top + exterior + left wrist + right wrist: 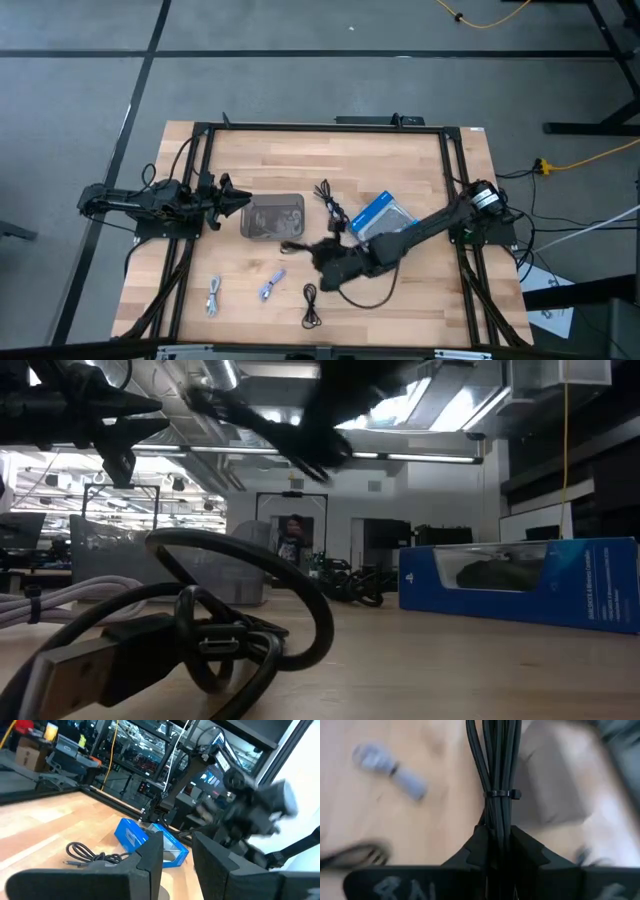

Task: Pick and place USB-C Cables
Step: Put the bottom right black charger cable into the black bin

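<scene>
I should release the black bundled cable with my right gripper inside the grey tray [272,221] [542,777], around its middle.
My right gripper [318,255] is over the middle of the table, just near of the grey tray [258,232], shut on a black bundled cable [500,770]. Another black cable [330,203] lies beside the blue box [382,215]. A third black cable [312,305], a light blue one [270,286] and a grey-white one [213,296] lie near the front edge. My left gripper [240,200] waits open at the tray's left side, touching nothing. My right gripper pinches the black bundle between its two fingers [477,845], at the stretch just behind the cable tie [502,794]. The bundle runs straight out past the fingertips, along them, toward the tray. In the low view gripper and cable sit well above the table.
The blue box [520,580] lies right of the tray, under my right arm. A loop of the arm's own black wiring [365,295] hangs near the front. Black frame rails [455,170] run along the table's sides. Bare wood shows at the far side and the front right.
</scene>
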